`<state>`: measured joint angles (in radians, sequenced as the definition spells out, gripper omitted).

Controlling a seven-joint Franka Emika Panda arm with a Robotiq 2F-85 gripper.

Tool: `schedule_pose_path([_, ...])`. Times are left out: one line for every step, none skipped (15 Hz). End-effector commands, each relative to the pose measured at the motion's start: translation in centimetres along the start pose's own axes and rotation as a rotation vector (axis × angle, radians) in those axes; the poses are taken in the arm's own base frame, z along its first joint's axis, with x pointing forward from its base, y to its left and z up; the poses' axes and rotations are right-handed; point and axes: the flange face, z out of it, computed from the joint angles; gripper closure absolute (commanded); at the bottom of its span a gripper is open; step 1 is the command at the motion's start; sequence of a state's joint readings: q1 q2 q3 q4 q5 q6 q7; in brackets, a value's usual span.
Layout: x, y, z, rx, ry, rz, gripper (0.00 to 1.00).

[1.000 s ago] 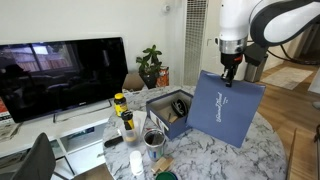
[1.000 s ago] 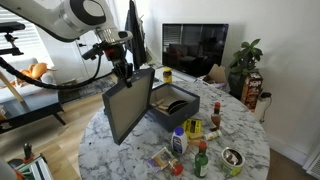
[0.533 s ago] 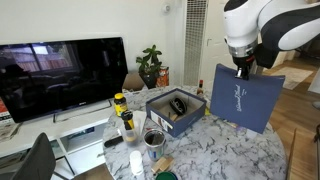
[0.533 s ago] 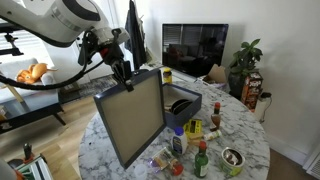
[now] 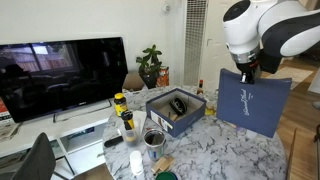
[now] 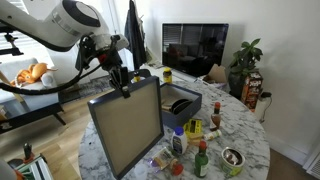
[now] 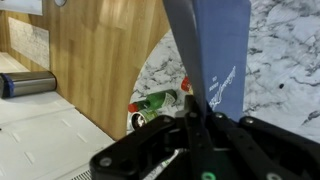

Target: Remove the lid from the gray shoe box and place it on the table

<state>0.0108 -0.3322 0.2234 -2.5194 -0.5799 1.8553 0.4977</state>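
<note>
My gripper will set the blue-gray lid down and let go of it on the bare marble [image 5: 234,127] next to the gray shoe box, away from the TV.
My gripper [image 5: 247,70] is shut on the top edge of the blue-gray lid [image 5: 252,102], which hangs upright in the air over the table. In an exterior view its pale gray inside [image 6: 128,133] faces the camera below the gripper [image 6: 123,85]. In the wrist view the lid [image 7: 213,55] runs edge-on from between the fingers [image 7: 193,112], script logo showing. The blue-gray shoe box [image 5: 176,110] stands open on the round marble table [image 5: 220,155], pale inside with something black in it; it shows in both exterior views [image 6: 177,104].
Bottles, cups and cans crowd the table: yellow-capped bottles [image 5: 122,110], a metal cup [image 5: 154,138], a green bottle [image 7: 160,101], sauce bottles [image 6: 200,158]. A TV [image 5: 60,78] on a low white stand and a plant [image 5: 150,65] are behind. Wood floor surrounds the table.
The gripper has carried the lid away from the box, out toward the table's edge, and the lid has swung more upright and turned its inside further toward one exterior camera.
</note>
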Motion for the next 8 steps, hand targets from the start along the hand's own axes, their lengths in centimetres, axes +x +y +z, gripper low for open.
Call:
schedule_pose_path([-0.3,-0.6,0.2,-0.029,0.011,0.011,0.99])
schedule_pose_path([-0.7,-1.1,0.1,-0.033,0.026,0.01,0.99])
schedule_pose_path([-1.2,-1.7,0.0,-0.04,0.037,0.006,0.99])
schedule_pose_path([-1.5,-2.3,-0.2,-0.042,0.042,0.007,0.99])
schedule_pose_path([-2.0,-3.1,-0.3,-0.066,0.048,0.01,0.99])
schedule_pose_path([-2.3,-3.9,-0.4,-0.072,0.042,0.005,0.99])
schedule_pose_path([-2.6,-4.8,-0.3,-0.087,0.048,0.012,0.99])
schedule_pose_path([-2.9,-5.6,-0.3,-0.098,0.058,0.023,0.99])
